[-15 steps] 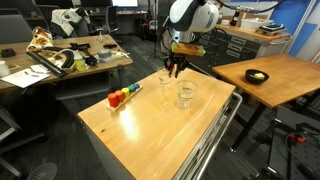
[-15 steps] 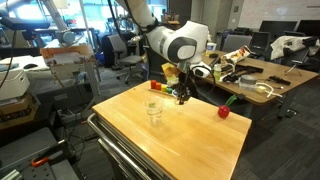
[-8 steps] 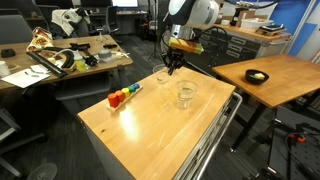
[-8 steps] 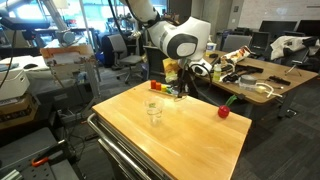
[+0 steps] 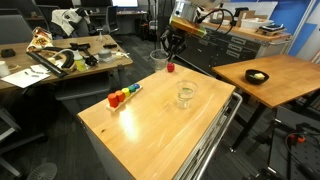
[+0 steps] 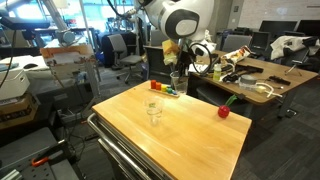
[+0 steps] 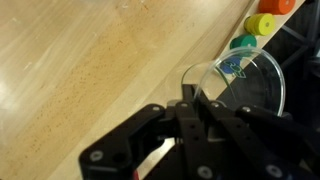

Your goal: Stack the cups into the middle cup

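Note:
My gripper is holding a cup in the air above the table's far edge. It will let go of that cup inside the other clear cup (image 5: 186,92) standing on the wooden table.
My gripper (image 5: 166,54) is shut on the rim of a clear cup (image 5: 159,60) and holds it in the air above the far edge of the wooden table (image 5: 150,130). The held cup also shows in an exterior view (image 6: 177,82) below the gripper (image 6: 177,72). In the wrist view the fingers (image 7: 196,102) pinch the cup's rim (image 7: 262,100). Another clear cup (image 5: 185,95) stands on the table, also seen in an exterior view (image 6: 154,110). I cannot make out a third cup apart from these.
A row of coloured blocks (image 5: 123,96) lies near the table's edge, also in the wrist view (image 7: 264,24). A small red object (image 5: 170,68) sits near the far edge (image 6: 223,112). Cluttered desks, a second wooden table (image 5: 270,75) and chairs surround the table.
The gripper has risen with a clear cup that stood on the table a second ago. The cup is now in the air. The other cup has not moved.

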Robot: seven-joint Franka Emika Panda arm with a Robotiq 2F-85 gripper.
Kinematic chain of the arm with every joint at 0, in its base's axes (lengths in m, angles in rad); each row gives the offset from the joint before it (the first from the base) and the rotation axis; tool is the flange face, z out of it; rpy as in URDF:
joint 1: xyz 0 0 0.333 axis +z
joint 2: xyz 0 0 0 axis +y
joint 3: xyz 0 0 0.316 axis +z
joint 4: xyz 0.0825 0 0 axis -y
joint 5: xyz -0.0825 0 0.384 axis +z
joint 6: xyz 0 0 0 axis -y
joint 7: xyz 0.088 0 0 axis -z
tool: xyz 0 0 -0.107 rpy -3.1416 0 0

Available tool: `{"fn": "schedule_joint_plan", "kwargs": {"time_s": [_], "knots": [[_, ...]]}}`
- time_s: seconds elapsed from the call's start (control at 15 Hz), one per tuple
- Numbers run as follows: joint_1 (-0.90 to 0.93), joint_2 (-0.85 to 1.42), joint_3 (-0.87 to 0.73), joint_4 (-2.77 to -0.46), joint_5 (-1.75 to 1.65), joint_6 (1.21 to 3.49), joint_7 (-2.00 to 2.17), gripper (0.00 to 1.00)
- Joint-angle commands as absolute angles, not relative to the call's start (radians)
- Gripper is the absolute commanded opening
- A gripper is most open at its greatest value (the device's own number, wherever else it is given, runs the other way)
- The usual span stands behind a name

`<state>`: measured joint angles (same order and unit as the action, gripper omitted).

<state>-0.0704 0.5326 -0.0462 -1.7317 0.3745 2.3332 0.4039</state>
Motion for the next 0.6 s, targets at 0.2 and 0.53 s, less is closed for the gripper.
{"fn": "schedule_joint_plan", "kwargs": {"time_s": [0.2,0.53], "knots": [[-0.064,0.144,-0.061,-2.042,0.372,2.269,0.394,0.01],[-0.051,-0.079,-0.045,-2.277,0.387,2.263,0.389,0.01]]}}
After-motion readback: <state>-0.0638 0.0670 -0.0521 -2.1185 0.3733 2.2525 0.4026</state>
